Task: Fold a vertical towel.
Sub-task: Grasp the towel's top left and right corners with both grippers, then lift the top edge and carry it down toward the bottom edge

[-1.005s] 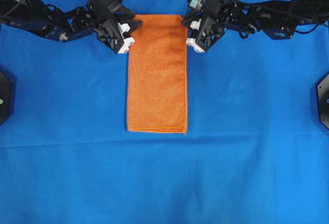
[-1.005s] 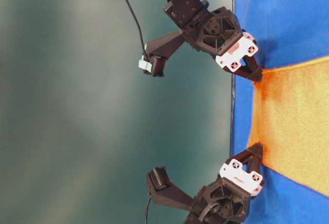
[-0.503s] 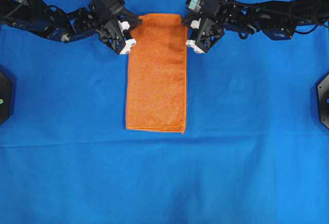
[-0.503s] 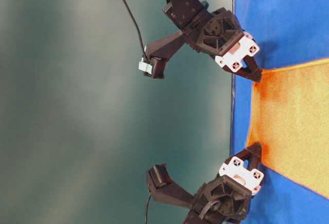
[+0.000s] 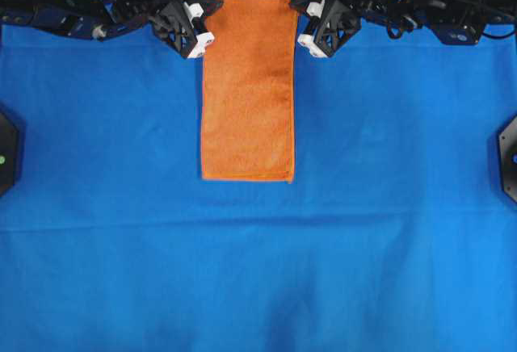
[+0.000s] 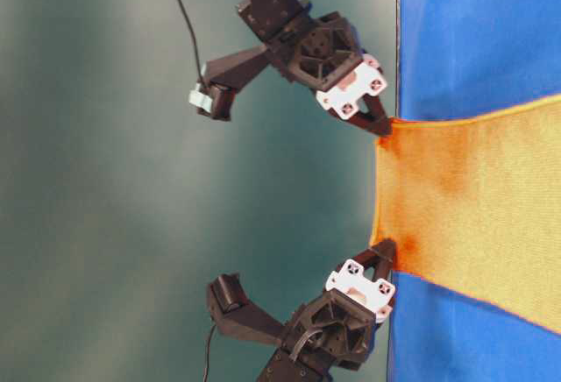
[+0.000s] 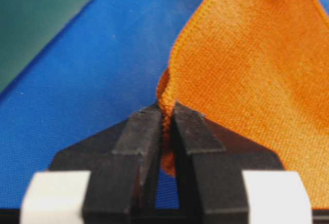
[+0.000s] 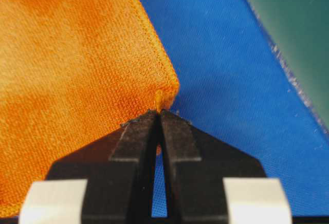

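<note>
I should release the held far corner from my left gripper on the matching near corner of the orange towel (image 5: 213,176).
The orange towel (image 5: 247,85) lies lengthwise on the blue table cloth (image 5: 258,271), and its far end is lifted off the surface (image 6: 473,198). My left gripper (image 5: 212,6) is shut on the far left corner; the hem shows pinched between the black fingertips (image 7: 165,111). My right gripper (image 5: 296,1) is shut on the far right corner (image 8: 158,112). In the table-level view the right gripper (image 6: 383,130) is the upper one and the left gripper (image 6: 386,249) the lower. The far hem is stretched between them. The towel's near edge (image 5: 246,179) rests flat.
Blue table cloth covers the whole work surface. Black fixtures sit at the left edge (image 5: 6,154) and the right edge (image 5: 509,154). The table's far edge (image 6: 396,31) runs just below the raised grippers, with a green backdrop behind it.
Both grippers closed on the far corners, then rose and drew back toward the far edge. The towel's far end came off the cloth and its near edge slid toward the far side.
</note>
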Available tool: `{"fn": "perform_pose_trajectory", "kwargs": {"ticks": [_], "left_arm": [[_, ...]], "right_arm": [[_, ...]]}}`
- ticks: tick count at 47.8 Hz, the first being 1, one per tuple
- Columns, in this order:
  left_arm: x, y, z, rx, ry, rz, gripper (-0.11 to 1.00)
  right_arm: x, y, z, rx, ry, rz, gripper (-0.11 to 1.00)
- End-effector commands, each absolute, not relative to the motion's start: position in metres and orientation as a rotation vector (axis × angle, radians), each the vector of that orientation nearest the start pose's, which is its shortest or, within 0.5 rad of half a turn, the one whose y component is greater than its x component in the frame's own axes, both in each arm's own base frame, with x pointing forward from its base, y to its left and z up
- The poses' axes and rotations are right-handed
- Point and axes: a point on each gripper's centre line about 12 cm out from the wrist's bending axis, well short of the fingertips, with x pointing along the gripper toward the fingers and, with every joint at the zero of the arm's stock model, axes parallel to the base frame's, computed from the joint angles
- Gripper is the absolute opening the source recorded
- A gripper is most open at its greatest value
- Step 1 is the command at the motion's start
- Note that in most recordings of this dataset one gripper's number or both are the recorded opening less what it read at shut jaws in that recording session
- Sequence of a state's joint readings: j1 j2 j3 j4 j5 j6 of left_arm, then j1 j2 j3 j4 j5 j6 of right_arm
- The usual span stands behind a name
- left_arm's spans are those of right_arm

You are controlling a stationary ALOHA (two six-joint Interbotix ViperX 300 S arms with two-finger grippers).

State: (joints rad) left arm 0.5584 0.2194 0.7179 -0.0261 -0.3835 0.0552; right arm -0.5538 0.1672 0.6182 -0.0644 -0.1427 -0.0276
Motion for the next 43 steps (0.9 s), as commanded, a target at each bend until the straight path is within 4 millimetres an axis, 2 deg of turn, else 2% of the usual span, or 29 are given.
{"fn": "perform_pose_trajectory", "kwargs": {"ticks": [1, 8, 18, 27, 32, 43], "left_arm": [[0.341, 0.219, 0.118, -0.115, 0.508, 0.557, 0.04], [0.342, 0.211, 0.125, -0.111, 0.494, 0.541, 0.04], [0.339, 0.183, 0.156, -0.077, 0.444, 0.487, 0.04], [0.331, 0.157, 0.175, -0.059, 0.415, 0.435, 0.04], [0.328, 0.139, 0.179, -0.051, 0.414, 0.396, 0.04], [0.319, 0.098, 0.177, -0.031, 0.425, 0.294, 0.04]], "right_arm": [[0.355, -0.223, 0.15, 0.076, 0.599, -0.508, 0.02], [0.355, -0.222, 0.156, 0.07, 0.586, -0.508, 0.02], [0.355, -0.205, 0.173, 0.055, 0.565, -0.477, 0.02], [0.351, -0.177, 0.195, 0.032, 0.543, -0.425, 0.02], [0.347, -0.158, 0.205, 0.02, 0.523, -0.389, 0.02], [0.342, -0.114, 0.203, 0.01, 0.527, -0.291, 0.02]]}}
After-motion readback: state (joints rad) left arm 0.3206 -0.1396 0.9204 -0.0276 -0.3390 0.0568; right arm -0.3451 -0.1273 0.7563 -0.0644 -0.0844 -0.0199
